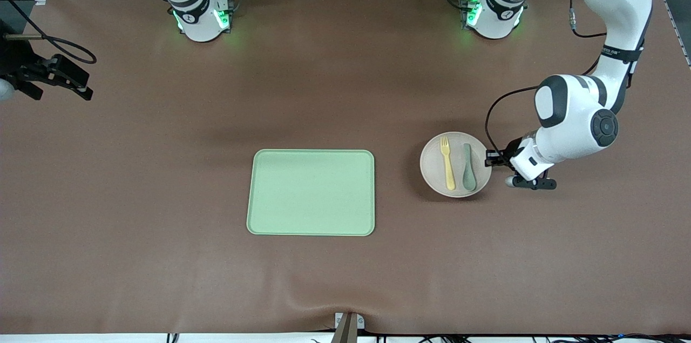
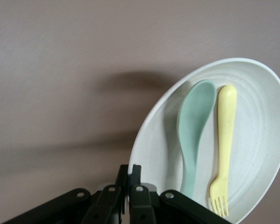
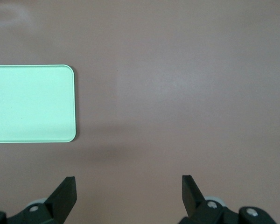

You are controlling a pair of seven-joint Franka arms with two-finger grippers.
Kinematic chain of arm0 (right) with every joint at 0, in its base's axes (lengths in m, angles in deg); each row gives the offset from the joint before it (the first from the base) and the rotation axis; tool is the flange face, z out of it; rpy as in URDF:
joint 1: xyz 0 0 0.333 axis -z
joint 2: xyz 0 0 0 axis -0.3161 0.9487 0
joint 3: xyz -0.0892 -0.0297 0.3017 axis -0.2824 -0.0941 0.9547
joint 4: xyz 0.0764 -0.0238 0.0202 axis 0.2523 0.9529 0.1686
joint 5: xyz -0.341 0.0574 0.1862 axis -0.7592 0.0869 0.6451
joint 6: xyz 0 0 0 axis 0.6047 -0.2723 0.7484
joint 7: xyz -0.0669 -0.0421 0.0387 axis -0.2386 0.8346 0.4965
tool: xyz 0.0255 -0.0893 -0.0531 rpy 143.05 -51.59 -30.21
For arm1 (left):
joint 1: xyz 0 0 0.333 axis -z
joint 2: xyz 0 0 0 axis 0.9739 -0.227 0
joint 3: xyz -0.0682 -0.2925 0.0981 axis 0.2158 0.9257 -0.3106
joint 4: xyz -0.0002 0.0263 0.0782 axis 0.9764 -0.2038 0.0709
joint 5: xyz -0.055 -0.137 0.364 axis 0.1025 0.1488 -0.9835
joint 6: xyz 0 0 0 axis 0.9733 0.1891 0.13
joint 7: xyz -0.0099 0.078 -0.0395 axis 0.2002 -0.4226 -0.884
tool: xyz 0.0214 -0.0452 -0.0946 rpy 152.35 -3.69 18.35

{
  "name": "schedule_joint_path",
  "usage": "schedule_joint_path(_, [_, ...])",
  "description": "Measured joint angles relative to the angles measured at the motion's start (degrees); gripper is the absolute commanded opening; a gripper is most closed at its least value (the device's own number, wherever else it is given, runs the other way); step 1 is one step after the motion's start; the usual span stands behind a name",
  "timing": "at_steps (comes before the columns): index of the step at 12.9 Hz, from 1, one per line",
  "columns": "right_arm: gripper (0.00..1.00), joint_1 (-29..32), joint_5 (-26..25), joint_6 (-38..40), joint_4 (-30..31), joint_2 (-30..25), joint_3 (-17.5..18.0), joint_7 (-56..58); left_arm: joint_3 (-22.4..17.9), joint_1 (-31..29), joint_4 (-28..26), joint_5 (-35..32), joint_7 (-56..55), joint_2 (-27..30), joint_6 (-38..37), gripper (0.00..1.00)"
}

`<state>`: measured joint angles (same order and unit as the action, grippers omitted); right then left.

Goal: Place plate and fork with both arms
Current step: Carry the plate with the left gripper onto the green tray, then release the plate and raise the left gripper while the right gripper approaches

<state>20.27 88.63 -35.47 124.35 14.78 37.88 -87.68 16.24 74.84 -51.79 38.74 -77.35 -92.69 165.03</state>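
Next, I let go of the pale plate with my left gripper on the green tray, just off its middle (image 1: 326,188) toward this gripper's side.
The pale plate (image 1: 432,167) is held above the brown table toward the left arm's end, beside the green tray (image 1: 310,192). On it lie the pale-yellow fork (image 1: 447,162) and a grey-green spoon (image 1: 468,166), side by side. My left gripper (image 1: 490,159) is at the plate's edge, shut on its rim. The left wrist view shows the plate (image 2: 263,154), the fork (image 2: 226,130), the spoon (image 2: 193,123) and the closed left gripper (image 2: 131,170) on the rim. My right gripper (image 1: 59,81) waits open and empty at the right arm's end of the table; it also shows in the right wrist view (image 3: 129,184).
The rectangular light-green tray is empty and sits mid-table; its corner shows in the right wrist view (image 3: 32,102). Bare brown table surrounds it. Both arm bases stand along the table's farthest edge from the front camera.
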Motion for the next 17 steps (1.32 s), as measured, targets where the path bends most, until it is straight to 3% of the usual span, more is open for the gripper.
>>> schedule_joint_path(4, [1.00, 0.0, 0.0, 0.0, 0.0, 0.2, 0.0, 0.0, 0.2, 6.9, 9.0, 0.1, -6.0, -4.0, -1.7, 0.00])
schedule_joint_path(12, [1.00, 1.2, 0.1, -0.1, 0.0, 3.4, -0.2, 0.0, -0.1, 23.0, 31.9, 0.1, -25.4, -22.0, -1.1, 0.00])
schedule_joint_path(17, [1.00, 2.0, 0.6, -0.5, 0.0, 8.1, -0.3, 0.0, -1.0, 28.7, 35.5, 0.1, -27.0, -29.6, 6.4, 0.00])
